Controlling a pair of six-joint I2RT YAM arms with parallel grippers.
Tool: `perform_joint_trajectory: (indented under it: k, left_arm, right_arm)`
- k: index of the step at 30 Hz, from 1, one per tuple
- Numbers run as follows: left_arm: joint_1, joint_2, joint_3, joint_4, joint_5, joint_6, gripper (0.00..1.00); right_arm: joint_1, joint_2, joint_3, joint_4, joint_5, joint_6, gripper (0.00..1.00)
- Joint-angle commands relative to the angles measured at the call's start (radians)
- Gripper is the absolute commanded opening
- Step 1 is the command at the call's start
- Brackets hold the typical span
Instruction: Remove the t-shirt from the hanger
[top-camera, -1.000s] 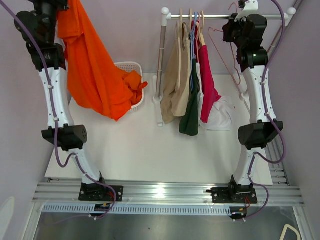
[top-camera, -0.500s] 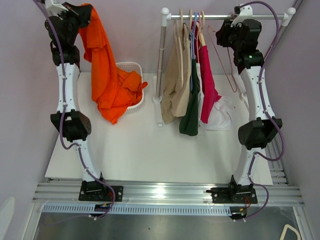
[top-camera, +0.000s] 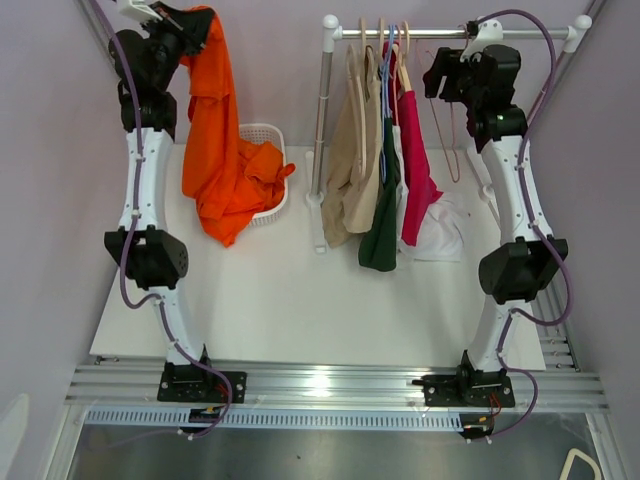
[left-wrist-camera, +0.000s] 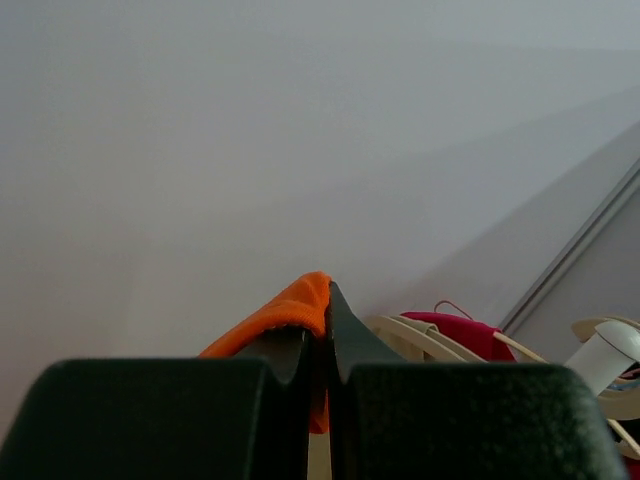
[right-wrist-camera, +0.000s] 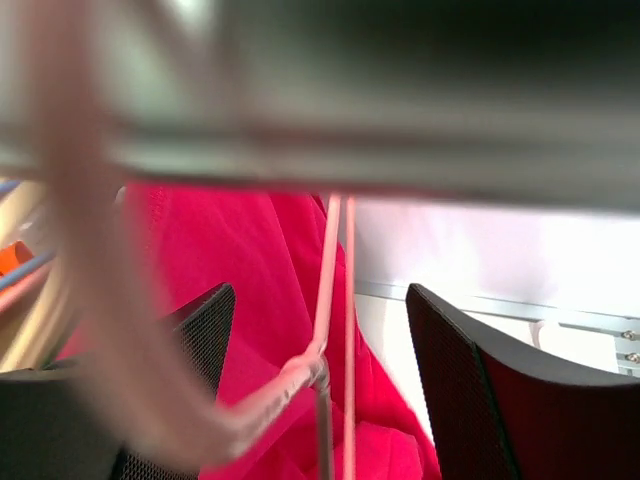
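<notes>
Next, my left gripper lets go of the orange t-shirt over the white basket's rim (top-camera: 240, 190), partly spilling onto the table.
The orange t-shirt (top-camera: 215, 150) hangs from my left gripper (top-camera: 195, 22), high at the back left, and its lower end drapes into the white basket (top-camera: 258, 132). In the left wrist view the left gripper (left-wrist-camera: 325, 300) is shut on a fold of the orange t-shirt (left-wrist-camera: 285, 310). A bare pink wire hanger (top-camera: 455, 130) hangs straight down from the rail (top-camera: 450, 33). My right gripper (top-camera: 435, 75) stands open beside it. In the right wrist view the hanger's wires (right-wrist-camera: 330, 270) pass between the spread jaws of the right gripper (right-wrist-camera: 320, 290) without touching either one.
On the rail hang a beige garment (top-camera: 350, 160), a dark green one (top-camera: 383, 215) on a blue hanger and a red one (top-camera: 415, 170) on a wooden hanger. A white cloth (top-camera: 447, 225) lies on the table under them. The rack's upright post (top-camera: 321, 130) stands mid-table.
My right gripper has opened and let go of the pink hanger, which now hangs straight from the rail. My left arm has brought the orange t-shirt lower and to the right.
</notes>
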Motion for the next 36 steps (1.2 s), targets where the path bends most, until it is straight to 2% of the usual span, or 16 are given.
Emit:
perform_joint_trajectory:
  k: [1,6,10,12,13,15,17,19,20,22,25,28,31,32,35,36]
  left_arm:
    - [-0.033,-0.055,0.039,0.029,0.032,-0.001,0.01]
    - [-0.045,-0.058,-0.017,0.010,0.061,-0.021,0.01]
    - [-0.046,-0.124,-0.222,0.029,0.048,-0.029,0.01]
    - [-0.045,-0.154,-0.279,0.001,-0.007,-0.020,0.01]
    - [-0.044,-0.185,-0.342,-0.075,-0.046,-0.016,0.01]
    - [-0.045,-0.205,-0.373,-0.155,-0.112,-0.004,0.01]
    - [-0.047,-0.202,-0.392,-0.282,-0.118,0.023,0.01]
    - [-0.049,-0.175,-0.360,-0.399,-0.098,0.058,0.01]
    - [-0.056,-0.150,-0.334,-0.513,-0.103,0.080,0.01]
    - [-0.098,-0.132,-0.318,-0.638,-0.208,0.137,0.01]
    - [-0.101,-0.092,-0.286,-0.848,-0.314,0.189,0.01]
    - [-0.101,0.031,-0.138,-1.084,-0.365,0.259,0.01]
    - [-0.110,0.161,-0.085,-1.238,-0.347,0.319,0.01]
    - [-0.114,0.180,-0.093,-1.257,-0.385,0.324,0.01]
    - [-0.136,0.192,-0.194,-1.243,-0.461,0.358,0.01]
    - [-0.134,0.184,-0.241,-1.226,-0.469,0.359,0.05]
  right_arm:
    - [-0.005,-0.105,0.001,0.021,0.007,-0.013,0.74]
    - [-0.005,-0.211,-0.052,-0.004,0.002,-0.018,0.76]
    - [-0.005,-0.294,-0.075,-0.063,0.005,-0.007,0.77]
    - [-0.005,-0.352,-0.098,-0.097,0.004,0.002,0.77]
    - [-0.004,-0.375,-0.109,-0.105,0.002,0.005,0.78]
    - [-0.004,-0.421,-0.149,-0.113,0.002,0.010,0.78]
    - [-0.004,-0.493,-0.170,-0.114,0.005,0.019,0.80]
    - [-0.004,-0.550,-0.184,-0.125,-0.001,0.028,0.82]
    - [-0.004,-0.564,-0.184,-0.139,-0.004,0.033,0.82]
    - [-0.005,-0.590,-0.183,-0.148,-0.024,0.036,0.82]
    - [-0.004,-0.629,-0.181,-0.163,-0.044,0.050,0.83]
    - [-0.002,-0.655,-0.189,-0.182,-0.059,0.061,0.83]
    - [0.000,-0.687,-0.233,-0.171,-0.070,0.074,0.83]
    - [0.000,-0.696,-0.261,-0.165,-0.076,0.081,0.83]
    - [0.001,-0.718,-0.278,-0.171,-0.091,0.088,0.83]
    - [0.003,-0.728,-0.284,-0.171,-0.093,0.087,0.83]
